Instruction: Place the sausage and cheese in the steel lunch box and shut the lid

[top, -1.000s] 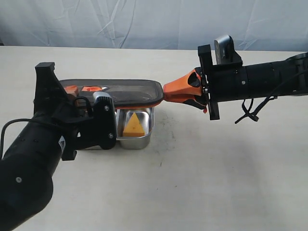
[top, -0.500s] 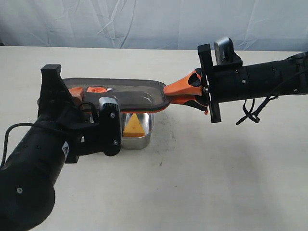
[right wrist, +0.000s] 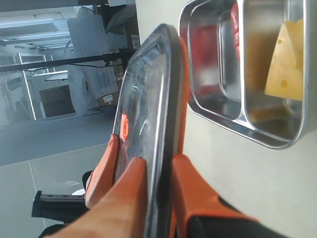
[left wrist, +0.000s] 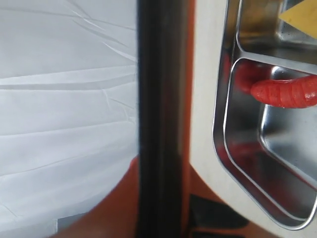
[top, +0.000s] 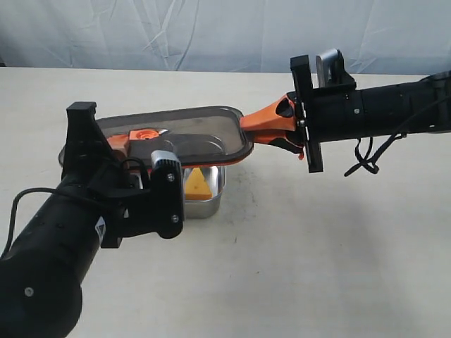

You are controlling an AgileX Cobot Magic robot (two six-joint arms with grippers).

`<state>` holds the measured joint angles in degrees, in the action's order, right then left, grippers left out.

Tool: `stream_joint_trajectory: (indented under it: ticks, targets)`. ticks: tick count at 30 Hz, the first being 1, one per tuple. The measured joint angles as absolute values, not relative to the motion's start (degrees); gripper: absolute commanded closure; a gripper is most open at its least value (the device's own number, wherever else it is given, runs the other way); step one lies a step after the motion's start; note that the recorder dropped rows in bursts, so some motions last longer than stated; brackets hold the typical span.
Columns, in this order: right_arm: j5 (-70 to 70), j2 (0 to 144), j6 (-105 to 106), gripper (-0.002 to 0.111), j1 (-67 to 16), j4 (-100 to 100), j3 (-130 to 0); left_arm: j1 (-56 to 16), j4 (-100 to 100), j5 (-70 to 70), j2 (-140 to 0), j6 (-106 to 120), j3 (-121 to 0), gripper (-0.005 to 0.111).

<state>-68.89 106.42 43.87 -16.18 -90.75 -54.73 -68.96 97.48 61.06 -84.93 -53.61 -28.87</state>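
Observation:
My right gripper will open and grip farther over the lid (top: 220,132) before my left gripper opens, because its fingers catch just the edge of the lid's end.
The dark translucent lid (top: 187,137) hangs tilted just above the steel lunch box (top: 204,205), held at both ends. My right gripper (top: 245,135) is shut on its right edge, orange fingers (right wrist: 131,193) pinching the lid (right wrist: 148,114). My left gripper (top: 116,141) is shut on the opposite end, where the lid's edge (left wrist: 161,99) runs between its fingers (left wrist: 119,208). In the lunch box (left wrist: 220,124) the red sausage (left wrist: 287,91) lies in one compartment. The yellow cheese (top: 196,185) lies in the other compartment, on the far side of the divider. An orange valve tab (top: 146,132) sits on the lid.
The lunch box stands on a pale table (top: 303,260). A wrinkled white backdrop (top: 211,32) runs along the table's far edge. My left arm's black body (top: 77,232) covers the left part of the box in the exterior view.
My left arm has carried the lid a little to the right, and it now shows more of its top face. The left arm has shifted right and covers more of the box.

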Motion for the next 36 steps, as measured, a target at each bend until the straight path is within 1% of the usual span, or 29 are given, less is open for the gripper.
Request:
stream_joint_trajectory:
  ticks: [5,10,15,25,27,28,32,34,36]
  targets:
    - [-66.57,106.52,43.62,0.089,-18.13,-84.36,-58.80,-69.09,95.99,59.81,-84.98,-54.26,-28.80,0.107]
    - [-64.16,106.95,41.94,0.089,-20.54,-83.25,-62.57,-69.09,93.99,60.53,-84.98,-54.74,-28.80,0.107]
    - [-63.54,106.95,36.13,0.089,-21.14,-83.73,-62.86,-69.09,93.56,60.54,-84.88,-55.12,-28.80,0.107]
    - [-60.40,106.95,35.78,0.089,-23.38,-80.74,-63.17,-69.09,92.10,60.00,-84.88,-54.91,-28.25,0.107]
    - [-60.40,106.95,35.92,0.082,-23.38,-80.74,-63.17,-69.09,92.10,60.00,-84.88,-54.91,-28.25,0.107]
    - [-60.40,106.95,36.00,0.073,-23.38,-80.74,-63.17,-69.09,92.10,60.00,-84.88,-54.91,-28.25,0.107]
    - [-61.97,106.95,36.72,0.023,-24.03,-80.38,-63.17,-69.09,93.07,59.23,-84.88,-54.79,-28.25,0.107]
    - [-62.88,106.95,36.82,0.012,-24.29,-80.38,-63.17,-69.09,93.17,58.23,-84.88,-54.22,-28.25,0.107]
    - [-63.43,106.95,36.94,0.011,-24.42,-80.26,-63.21,-69.09,93.76,57.15,-84.88,-53.79,-28.25,0.107]
